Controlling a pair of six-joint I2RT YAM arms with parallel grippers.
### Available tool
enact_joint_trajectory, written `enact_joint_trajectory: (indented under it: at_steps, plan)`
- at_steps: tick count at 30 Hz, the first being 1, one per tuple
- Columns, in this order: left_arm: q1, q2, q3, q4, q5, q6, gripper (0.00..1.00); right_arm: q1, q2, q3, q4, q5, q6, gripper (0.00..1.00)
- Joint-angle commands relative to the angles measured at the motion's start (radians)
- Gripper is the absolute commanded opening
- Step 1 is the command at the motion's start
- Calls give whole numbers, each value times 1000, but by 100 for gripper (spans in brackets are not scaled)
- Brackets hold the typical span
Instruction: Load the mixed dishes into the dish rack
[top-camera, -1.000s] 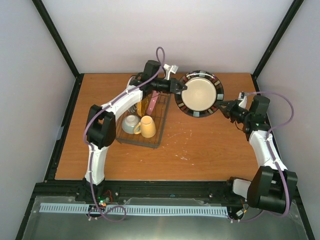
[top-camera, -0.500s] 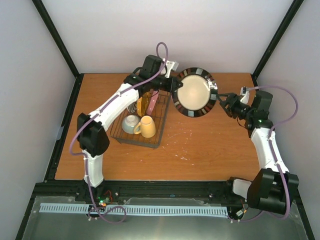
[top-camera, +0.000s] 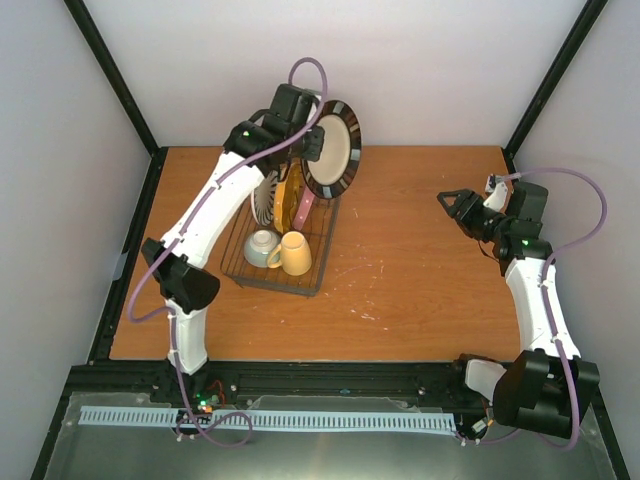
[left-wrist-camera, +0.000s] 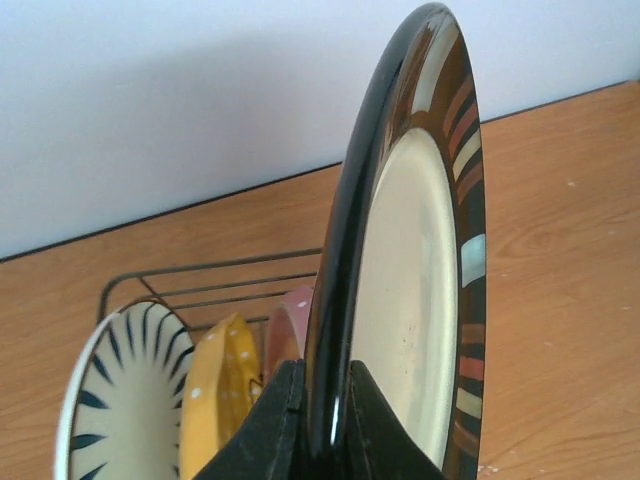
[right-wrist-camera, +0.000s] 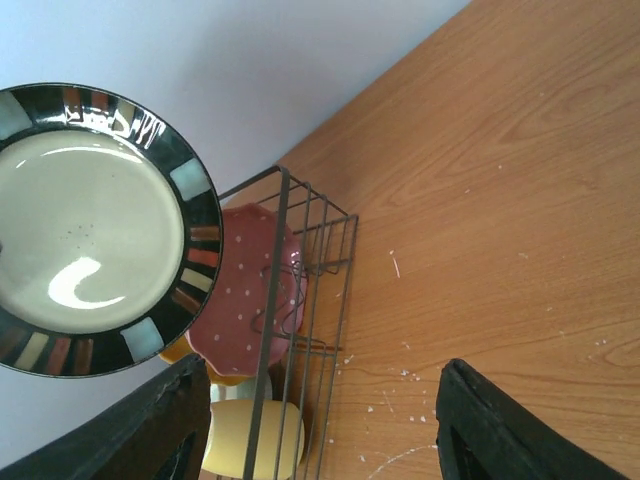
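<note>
Next, my left gripper lets go of the dark-rimmed beige plate between the pink plate and the rack's side rail (top-camera: 318, 211).
My left gripper (top-camera: 309, 146) is shut on the rim of the dark-rimmed beige plate (top-camera: 333, 150), which it holds on edge in the air above the far end of the dish rack (top-camera: 328, 250). In the left wrist view the fingers (left-wrist-camera: 275, 420) pinch the plate's black rim (left-wrist-camera: 345, 300). Standing in the rack are the striped white plate (left-wrist-camera: 120, 400), the orange-yellow plate (left-wrist-camera: 220, 390) and the pink plate (right-wrist-camera: 245, 295). The pale bowl (top-camera: 262, 247) and yellow mug (top-camera: 296, 254) lie at the rack's near end. My right gripper (top-camera: 455, 206) is open and empty at the right, clear of the plate.
The dark wire rack sits left of centre on the wooden table (top-camera: 420, 290). White scuff marks (right-wrist-camera: 470, 400) show on the wood beside it. Black frame posts (top-camera: 110, 75) rise at the table's back corners.
The right gripper opened, let go of the beige plate and drew back to the right. The left arm lifted the plate, swung it left over the rack and tipped it on edge.
</note>
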Motion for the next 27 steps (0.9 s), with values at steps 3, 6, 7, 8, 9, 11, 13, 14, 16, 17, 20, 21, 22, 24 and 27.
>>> enact_joint_trajectory:
  at_steps: [3,6,7,8,9,11,13,14,16,17,20,21,22,24,27]
  plan:
    - [-71,82,155,-87,-213,48,1,-3,-8,21,-19,15,-39,61]
    - [-80,107,158,-114,-245,49,1,-2,1,23,-19,1,-41,61]
    - [-81,115,158,-121,-257,52,1,-3,2,23,-19,0,-42,61]
    - [-82,120,160,-128,-270,53,0,-3,3,23,-17,-1,-42,61]
    - [-83,124,163,-137,-289,56,0,-2,6,21,-15,-3,-42,61]
    - [-83,127,165,-153,-321,64,1,-3,10,19,-12,-8,-45,61]
    - [-83,126,168,-163,-349,69,1,-3,15,14,-7,-13,-41,61]
    - [-82,122,166,-168,-359,71,1,-4,16,13,-4,-16,-40,61]
    - [-83,111,164,-167,-370,73,1,-3,15,8,4,-16,-35,60]
    - [-83,103,161,-161,-369,73,1,-2,15,6,7,-17,-33,60]
    - [-83,75,153,-131,-355,77,1,-3,16,7,12,-20,-30,60]
    - [-83,68,151,-122,-355,80,1,-3,16,9,10,-22,-32,60]
    - [-83,62,150,-117,-361,85,1,-3,14,11,8,-22,-33,60]
    - [-83,61,154,-121,-378,94,1,-3,13,15,3,-21,-37,60]
    - [-83,64,155,-133,-393,95,1,-3,12,15,2,-22,-37,60]
